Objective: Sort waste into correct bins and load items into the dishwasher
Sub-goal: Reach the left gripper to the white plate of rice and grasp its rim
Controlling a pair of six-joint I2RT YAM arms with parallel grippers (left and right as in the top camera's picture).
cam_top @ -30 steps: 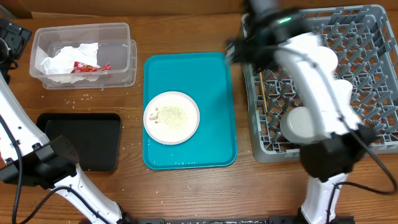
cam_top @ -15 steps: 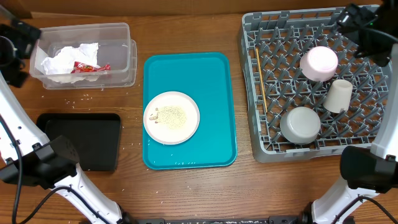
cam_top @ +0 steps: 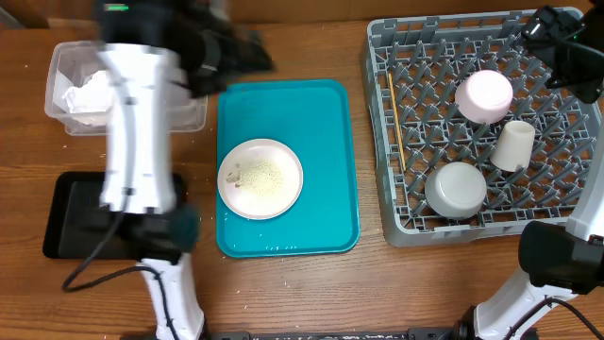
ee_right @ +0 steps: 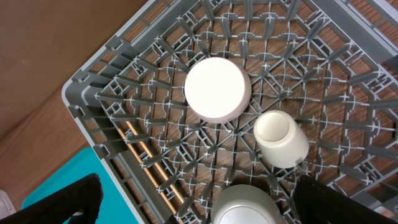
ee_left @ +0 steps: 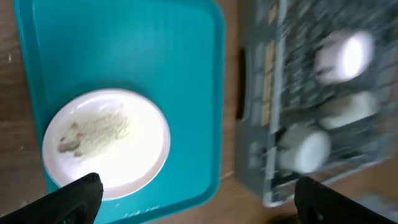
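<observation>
My left gripper is to head for the round plate next. It will then grab the plate's rim [cam_top: 302, 178] [ee_left: 168, 138] on the side that faces the dishwasher.
The round plate [cam_top: 260, 178] with rice crumbs lies on the teal tray [cam_top: 330, 113]. My left gripper [cam_top: 241, 52] hangs blurred above the tray's far left corner. In the left wrist view it [ee_left: 199, 208] is open and empty, high over the plate [ee_left: 106, 146]. The rack [cam_top: 377, 142] holds the chopsticks [cam_top: 396, 123], an upturned small dish [cam_top: 484, 95], the cup [cam_top: 512, 145] and the white bowl [cam_top: 455, 189]. My right gripper [cam_top: 559, 42] is open above its far right corner, over the dish [ee_right: 217, 89] and cup [ee_right: 281, 138]. The napkin [cam_top: 83, 93] lies in the clear tub [cam_top: 66, 57].
My left arm [cam_top: 137, 142] crosses the clear tub and the black tray [cam_top: 66, 222], hiding part of each. Loose grains lie scattered on the wood [cam_top: 193, 222] between the black tray and the teal tray.
My left arm has swung in from the far left edge, over the tub, to the teal tray's top. The right arm left the rack's middle earlier and now holds at the far right corner.
</observation>
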